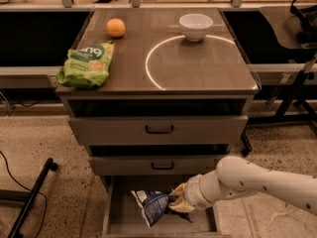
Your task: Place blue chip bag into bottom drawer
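Next, my gripper lets go of the blue chip bag on the bottom drawer's grey bottom (pixel 168 204), below the middle drawer's black handle.
The blue chip bag (pixel 151 206) is dark navy with white edges and hangs tilted inside the open bottom drawer (pixel 119 221), just above its grey floor. My gripper (pixel 173 202) comes in from the right on a white arm and is shut on the bag's right edge. The gripper sits low inside the drawer opening, below the middle drawer's front. The drawer's right part is hidden behind my arm.
On the cabinet top lie a light green snack bag (pixel 87 64), an orange (pixel 116 28) and a white bowl (pixel 196 26). Two upper drawers with black handles (pixel 159 129) are shut. A black stand leg (pixel 29 197) lies on the floor at left.
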Controlling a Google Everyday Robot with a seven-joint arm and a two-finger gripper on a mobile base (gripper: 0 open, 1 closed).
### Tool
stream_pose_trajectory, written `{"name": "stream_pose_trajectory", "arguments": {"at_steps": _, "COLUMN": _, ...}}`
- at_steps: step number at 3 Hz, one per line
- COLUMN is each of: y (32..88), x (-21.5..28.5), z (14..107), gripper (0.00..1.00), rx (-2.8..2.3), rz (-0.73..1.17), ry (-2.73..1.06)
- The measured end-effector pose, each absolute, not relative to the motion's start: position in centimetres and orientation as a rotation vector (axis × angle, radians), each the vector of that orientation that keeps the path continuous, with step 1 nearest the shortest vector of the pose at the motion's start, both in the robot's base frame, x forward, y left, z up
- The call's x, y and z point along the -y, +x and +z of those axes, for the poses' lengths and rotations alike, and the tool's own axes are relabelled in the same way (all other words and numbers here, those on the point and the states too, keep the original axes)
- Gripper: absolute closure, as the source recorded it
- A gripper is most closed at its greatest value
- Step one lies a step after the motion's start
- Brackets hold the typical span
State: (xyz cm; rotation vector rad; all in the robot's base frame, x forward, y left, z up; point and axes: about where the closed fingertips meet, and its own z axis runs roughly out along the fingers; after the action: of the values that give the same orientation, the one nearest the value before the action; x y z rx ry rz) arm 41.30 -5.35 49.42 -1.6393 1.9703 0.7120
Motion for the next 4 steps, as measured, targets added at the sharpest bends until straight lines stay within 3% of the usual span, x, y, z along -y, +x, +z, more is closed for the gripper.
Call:
{"name": "stream_pose_trajectory", "arguments": {"at_steps": 1, "y": 41.3, "x": 5.4, "z": 49.4, "gripper": 1.00, "rx": -1.971, "rz": 0.712, "ry": -1.639}}
{"name": "stream_pose_trajectory", "arguments": {"at_steps": 4, "y": 45.8, "x": 9.9, "z": 37.7, "gripper": 1.00, "rx": -2.053, "rz": 0.571, "ry": -1.540}}
